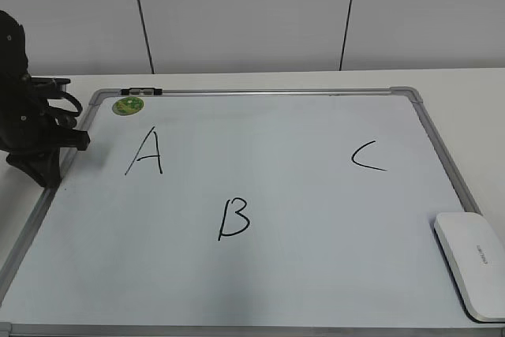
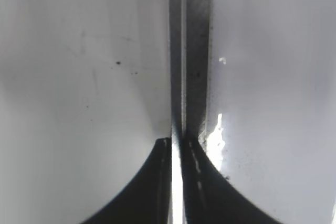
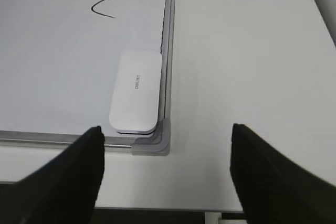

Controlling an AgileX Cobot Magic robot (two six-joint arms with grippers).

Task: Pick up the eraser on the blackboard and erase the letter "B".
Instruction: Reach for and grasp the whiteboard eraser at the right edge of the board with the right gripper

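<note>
My right gripper needs to grip the white eraser at the middle (image 1: 475, 260) (image 3: 136, 86), with the fingers against the eraser's long sides near the printed lettering.
The whiteboard (image 1: 316, 195) is in a silver frame, lying flat. The black letter "B" (image 1: 234, 219) is drawn near its front middle, between "A" (image 1: 146, 152) and "C" (image 1: 368, 155). The white eraser (image 1: 472, 262) lies in the board's front right corner; it also shows in the right wrist view (image 3: 135, 91). My right gripper (image 3: 165, 145) is open, above the table just off that corner, and empty. My left gripper (image 2: 177, 142) is shut on nothing, resting over the board's left frame (image 2: 184, 51); the left arm (image 1: 28, 128) shows in the exterior view.
A round green magnet (image 1: 128, 105) and a black marker (image 1: 140, 91) sit at the board's far left corner. White table (image 3: 247, 66) lies right of the board. A white panelled wall (image 1: 252, 13) stands behind.
</note>
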